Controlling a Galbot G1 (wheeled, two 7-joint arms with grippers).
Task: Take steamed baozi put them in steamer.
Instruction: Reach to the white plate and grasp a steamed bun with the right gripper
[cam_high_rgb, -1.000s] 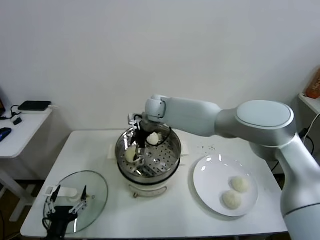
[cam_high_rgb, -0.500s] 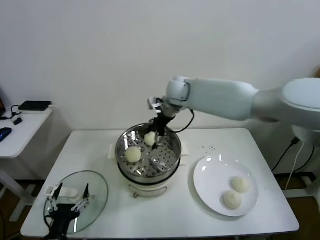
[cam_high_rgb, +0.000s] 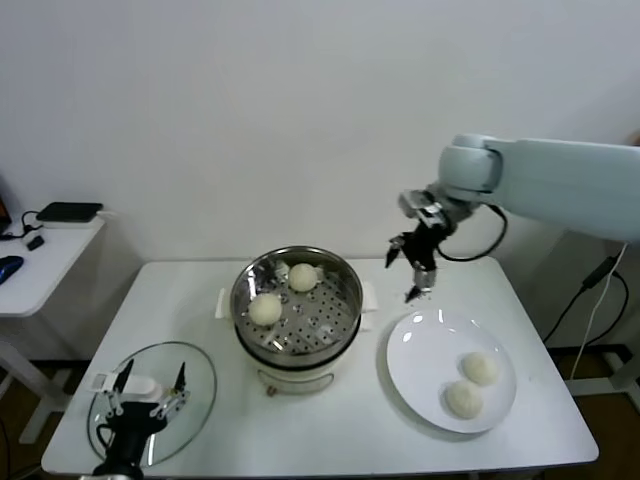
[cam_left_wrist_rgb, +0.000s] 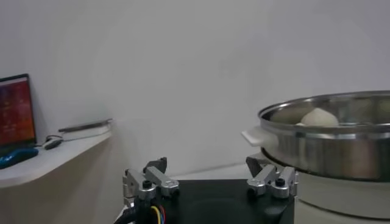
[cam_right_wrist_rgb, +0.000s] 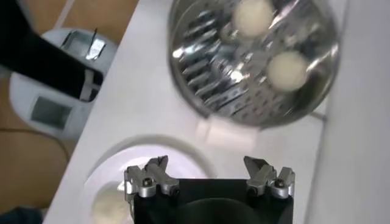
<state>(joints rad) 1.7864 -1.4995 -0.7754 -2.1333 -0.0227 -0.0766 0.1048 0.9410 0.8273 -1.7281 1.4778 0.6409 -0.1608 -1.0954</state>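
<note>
My right gripper is to close next around the sides of the front baozi (cam_high_rgb: 464, 399) (cam_right_wrist_rgb: 109, 206) on the white plate, the one closest to the table's front edge.
The steamer (cam_high_rgb: 297, 357) stands mid-table with two baozi on its perforated tray, one at the left (cam_high_rgb: 265, 308) and one at the back (cam_high_rgb: 303, 277). Two more baozi (cam_high_rgb: 480, 368) (cam_high_rgb: 462, 399) lie on the white plate (cam_high_rgb: 425, 345) to the right. My right gripper (cam_high_rgb: 404, 277) is open and empty, in the air between the steamer and the plate's far edge. In the right wrist view it (cam_right_wrist_rgb: 209, 170) hangs over the plate (cam_right_wrist_rgb: 149, 159), with the steamer (cam_right_wrist_rgb: 213, 67) and its baozi (cam_right_wrist_rgb: 287, 70) beyond. My left gripper (cam_high_rgb: 145, 395) is parked, open, over the glass lid.
A round glass lid (cam_high_rgb: 190, 370) lies at the table's front left. A low white side table (cam_high_rgb: 50, 255) with a black device stands to the left. The left wrist view shows the steamer's wall (cam_left_wrist_rgb: 329, 152) close by and a screen (cam_left_wrist_rgb: 15, 115).
My right gripper let go of a baozi at the back of the steamer, rose out of the pot and swung right toward the plate. The left arm barely moved.
</note>
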